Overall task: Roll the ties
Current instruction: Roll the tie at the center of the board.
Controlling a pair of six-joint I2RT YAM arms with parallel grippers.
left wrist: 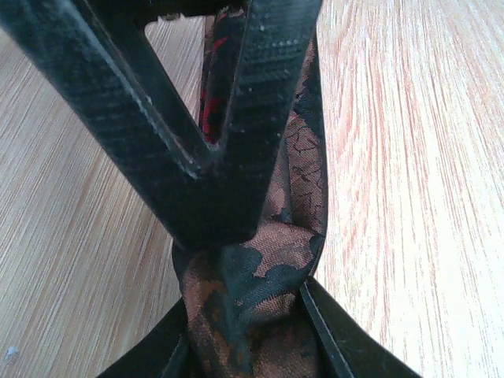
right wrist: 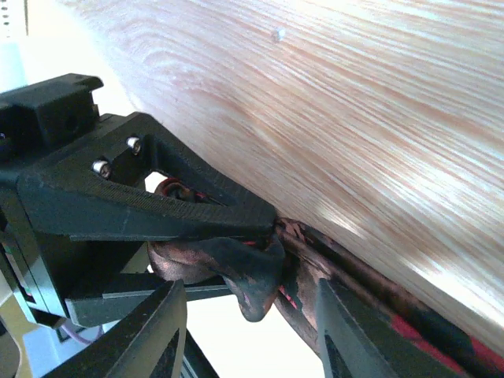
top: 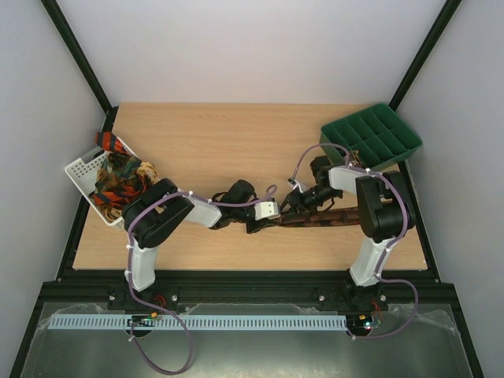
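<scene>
The robot's left gripper has the tie's end bunched in its fingers, so it should open, back away and take hold again of the tie's fold (right wrist: 253, 272) while the right gripper holds the tie.
A dark brown tie with reddish specks (top: 331, 217) lies along the table's front, running right from the two grippers. My left gripper (top: 272, 223) is shut on its left end. In the left wrist view the fabric (left wrist: 268, 268) is bunched between the left gripper's (left wrist: 248, 346) fingers. My right gripper (top: 293, 208) meets it from the right. In the right wrist view the right gripper (right wrist: 252, 331) is open and straddles a folded lump of the tie (right wrist: 244, 272). The left gripper's fingers (right wrist: 157, 205) clamp that fold. One right finger (left wrist: 236, 157) fills the top of the left wrist view.
A white slotted basket (top: 83, 169) at the table's left edge holds several more ties (top: 122, 177), orange-and-black striped and tan. A green compartment tray (top: 370, 134) stands at the back right corner, just behind the right arm.
</scene>
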